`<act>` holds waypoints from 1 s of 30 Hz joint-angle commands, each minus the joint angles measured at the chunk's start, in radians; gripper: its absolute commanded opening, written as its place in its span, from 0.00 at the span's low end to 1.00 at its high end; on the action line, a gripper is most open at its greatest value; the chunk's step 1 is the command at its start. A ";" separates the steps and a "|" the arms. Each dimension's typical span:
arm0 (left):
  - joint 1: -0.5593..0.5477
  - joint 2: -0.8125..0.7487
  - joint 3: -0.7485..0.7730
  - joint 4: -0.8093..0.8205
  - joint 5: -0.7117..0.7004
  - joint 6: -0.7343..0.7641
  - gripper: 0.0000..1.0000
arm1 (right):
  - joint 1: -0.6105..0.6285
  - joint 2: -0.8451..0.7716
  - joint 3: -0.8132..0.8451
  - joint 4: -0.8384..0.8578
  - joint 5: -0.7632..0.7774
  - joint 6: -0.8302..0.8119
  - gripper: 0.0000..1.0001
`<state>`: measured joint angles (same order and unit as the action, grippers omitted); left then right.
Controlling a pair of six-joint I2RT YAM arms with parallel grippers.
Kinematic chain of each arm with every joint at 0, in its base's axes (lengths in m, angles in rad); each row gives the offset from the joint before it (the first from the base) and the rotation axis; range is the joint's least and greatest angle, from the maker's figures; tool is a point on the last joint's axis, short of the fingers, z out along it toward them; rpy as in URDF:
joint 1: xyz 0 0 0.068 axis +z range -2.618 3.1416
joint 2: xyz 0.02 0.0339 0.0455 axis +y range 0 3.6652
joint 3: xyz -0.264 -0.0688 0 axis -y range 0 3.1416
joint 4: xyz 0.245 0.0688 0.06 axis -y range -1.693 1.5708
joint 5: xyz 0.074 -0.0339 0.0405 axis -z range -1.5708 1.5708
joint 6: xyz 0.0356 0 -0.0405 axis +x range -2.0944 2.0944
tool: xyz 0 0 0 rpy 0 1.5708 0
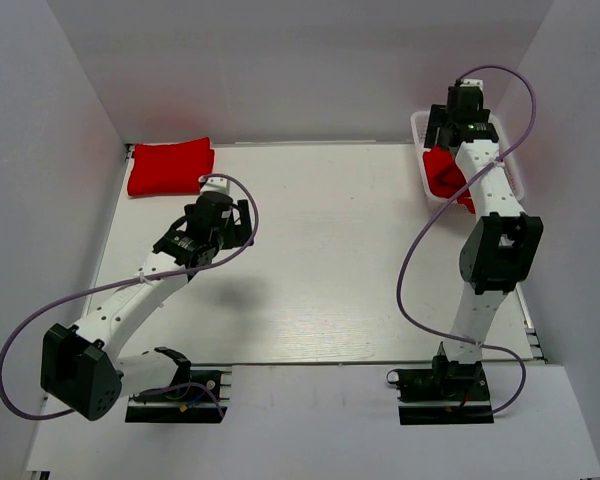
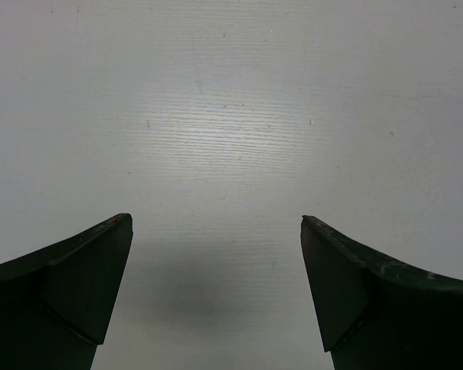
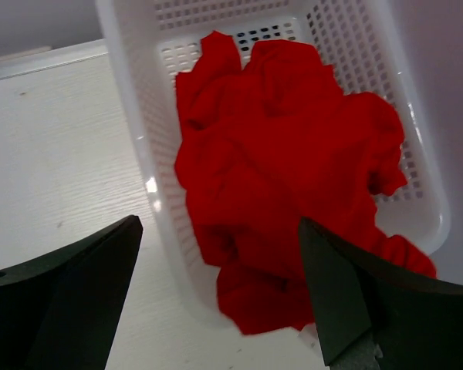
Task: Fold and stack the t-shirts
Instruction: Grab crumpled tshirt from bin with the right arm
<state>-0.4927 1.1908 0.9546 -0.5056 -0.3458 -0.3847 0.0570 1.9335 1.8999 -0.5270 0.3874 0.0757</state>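
Observation:
The right gripper needs to next move to the middle of the red heap (image 1: 455, 162) (image 3: 251, 210) in the white lattice basket and grab a t-shirt there.
A folded red t-shirt (image 1: 170, 167) lies at the table's far left corner. More red t-shirts (image 3: 285, 154) sit crumpled in a white lattice basket (image 3: 156, 146) at the far right, seen from above as a red heap (image 1: 443, 175). One part of the heap hangs over the basket's near rim. My right gripper (image 3: 216, 220) hovers open above that near rim and the overhanging cloth, touching nothing. In the top view the right gripper (image 1: 446, 130) is over the basket (image 1: 418, 130). My left gripper (image 2: 216, 220) is open over bare table, right of the folded shirt (image 1: 243, 222).
White walls close the table in on the left, back and right. The basket stands against the right wall. The left arm's cable (image 1: 242, 190) loops over the table's left middle. The white tabletop (image 2: 231, 116) fills the left wrist view.

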 commanded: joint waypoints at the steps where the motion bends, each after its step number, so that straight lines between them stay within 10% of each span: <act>1: 0.003 -0.011 0.015 0.012 0.018 0.013 1.00 | -0.045 0.094 0.109 -0.088 -0.010 -0.071 0.85; 8: 0.003 -0.002 0.015 0.012 0.018 0.023 1.00 | -0.117 0.185 0.196 -0.105 -0.053 -0.114 0.76; 18: 0.003 0.007 0.004 0.012 0.018 0.013 1.00 | -0.158 0.170 0.102 -0.108 -0.180 -0.096 0.00; 30: 0.003 -0.040 -0.034 0.041 0.027 -0.005 1.00 | -0.192 -0.030 0.125 0.076 -0.211 -0.091 0.00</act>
<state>-0.4927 1.1961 0.9226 -0.4908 -0.3317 -0.3817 -0.1211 2.0521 1.9984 -0.5934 0.1833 -0.0086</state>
